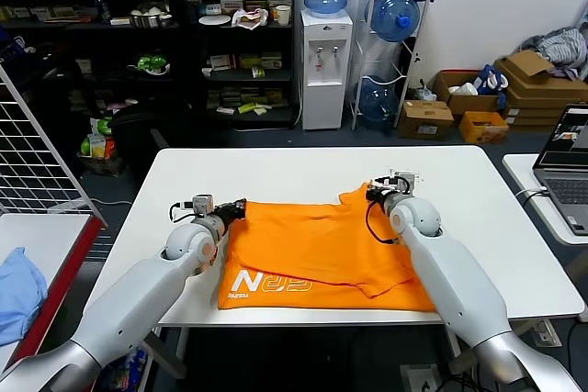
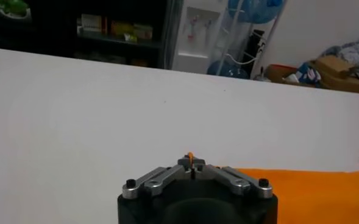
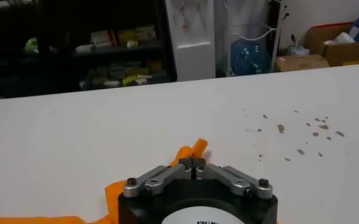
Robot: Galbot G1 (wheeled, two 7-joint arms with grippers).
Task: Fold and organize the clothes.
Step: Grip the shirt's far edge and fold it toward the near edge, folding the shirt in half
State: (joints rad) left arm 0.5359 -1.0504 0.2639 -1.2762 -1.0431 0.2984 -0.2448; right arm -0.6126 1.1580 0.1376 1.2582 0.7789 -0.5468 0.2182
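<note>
The robot's left gripper should release the orange T-shirt's pinched corner on the shirt's side edge (image 1: 233, 269) by the white lettering.
The clothes are one orange T-shirt (image 1: 322, 250), lying partly folded on the white table (image 1: 276, 172), white lettering showing at its near left. My left gripper (image 1: 241, 207) is at the shirt's far left corner, shut on a pinch of orange fabric (image 2: 191, 156). My right gripper (image 1: 371, 194) is at the far right corner, shut on a raised tuft of the shirt (image 3: 191, 150). In the left wrist view the shirt's edge (image 2: 313, 189) runs off beside the gripper (image 2: 192, 165). In the right wrist view orange cloth (image 3: 112, 195) lies beside the gripper (image 3: 192, 161).
A light blue cloth (image 1: 18, 291) lies on a side table at the left. A laptop (image 1: 570, 158) sits on another table at the right. Behind the table stand shelves (image 1: 147, 34), a water dispenser (image 1: 326, 52) and cardboard boxes (image 1: 533, 89). Brown specks (image 3: 295, 131) mark the tabletop.
</note>
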